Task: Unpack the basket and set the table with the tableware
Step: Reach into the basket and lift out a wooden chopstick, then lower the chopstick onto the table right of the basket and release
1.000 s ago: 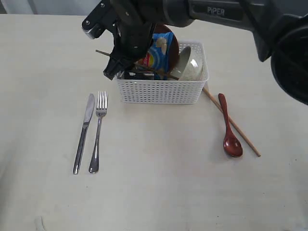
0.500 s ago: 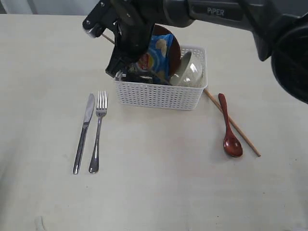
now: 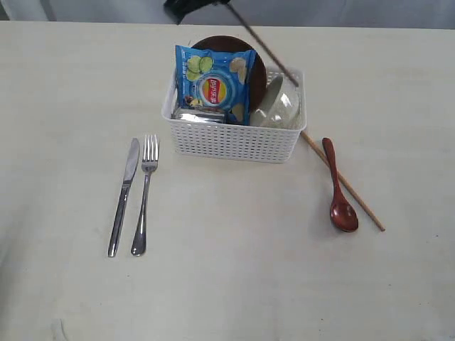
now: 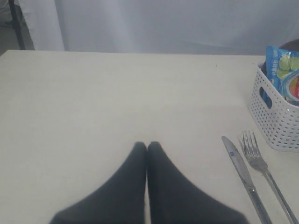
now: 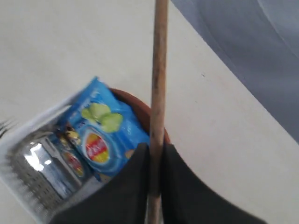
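The robot's right gripper should release the wooden chopstick on the table [image 3: 386, 188] next to the other chopstick, farther from the white basket.
The white basket [image 3: 234, 142] stands at the middle back of the table [image 3: 234, 284]. In it are a brown plate [image 3: 260, 65], a cream bowl [image 3: 283, 105] and a steel cup [image 3: 199, 116]. My right gripper [image 5: 155, 150] is shut on a wooden chopstick [image 5: 159, 84], lifted above the basket. In the exterior view only a dark part of that gripper [image 3: 183, 10] shows at the top edge, with the chopstick [image 3: 263, 48] slanting down toward the bowl. Knife [image 3: 123, 199] and fork [image 3: 144, 195] lie left of the basket. Spoon [image 3: 338, 190] and another chopstick [image 3: 359, 206] lie to its right. My left gripper [image 4: 147, 145] is shut and holds nothing.
A blue chip bag [image 3: 213, 82] stands upright in the basket in front of the plate. In the left wrist view the knife [image 4: 243, 172], fork [image 4: 261, 168] and basket corner [image 4: 275, 121] lie off to one side of the gripper.
My right arm has risen out of the basket with the chopstick and has almost left the exterior view. The basket shifted slightly as it lifted.
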You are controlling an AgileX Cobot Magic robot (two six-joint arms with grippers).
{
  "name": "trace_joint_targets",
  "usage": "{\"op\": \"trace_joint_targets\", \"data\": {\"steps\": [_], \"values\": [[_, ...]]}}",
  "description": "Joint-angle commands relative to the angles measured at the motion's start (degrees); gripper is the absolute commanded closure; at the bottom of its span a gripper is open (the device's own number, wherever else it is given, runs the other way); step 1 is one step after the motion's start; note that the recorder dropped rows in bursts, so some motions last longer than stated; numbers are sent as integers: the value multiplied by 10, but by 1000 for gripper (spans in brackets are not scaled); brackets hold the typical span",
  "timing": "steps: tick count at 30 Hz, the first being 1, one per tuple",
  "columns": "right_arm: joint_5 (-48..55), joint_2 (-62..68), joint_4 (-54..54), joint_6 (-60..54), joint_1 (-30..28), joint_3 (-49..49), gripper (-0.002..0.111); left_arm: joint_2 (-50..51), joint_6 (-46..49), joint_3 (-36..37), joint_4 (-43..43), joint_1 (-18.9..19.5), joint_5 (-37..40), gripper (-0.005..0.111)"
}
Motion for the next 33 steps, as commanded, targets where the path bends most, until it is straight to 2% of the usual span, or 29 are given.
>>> {"op": "trace_joint_targets", "data": {"steps": [1,5,8,15,20,27,29,33], "values": [[86,-43,-3,71,-69,4,109,-2,2,2,1,2,-5,107],[140,-61,47,66,-149,57,109,-2,2,2,1,2,-5,107],[140,-61,97,27,-203,124,109,-2,2,2,1,2,-5,107],[13,-43,125,34,-297,307,109,-2,2,2,1,2,-5,107],[-48,8,194,30,-330,366,109,-2,2,2,1,2,-5,107],[-75,52,221,21,-310,367,108,-2,2,2,1,2,-5,107],[-78,53,221,21,-304,366,99,-2,2,2,1,2,-5,107],[-78,53,221,21,-301,366,69,-2,2,2,1,2,-5,107]]}}
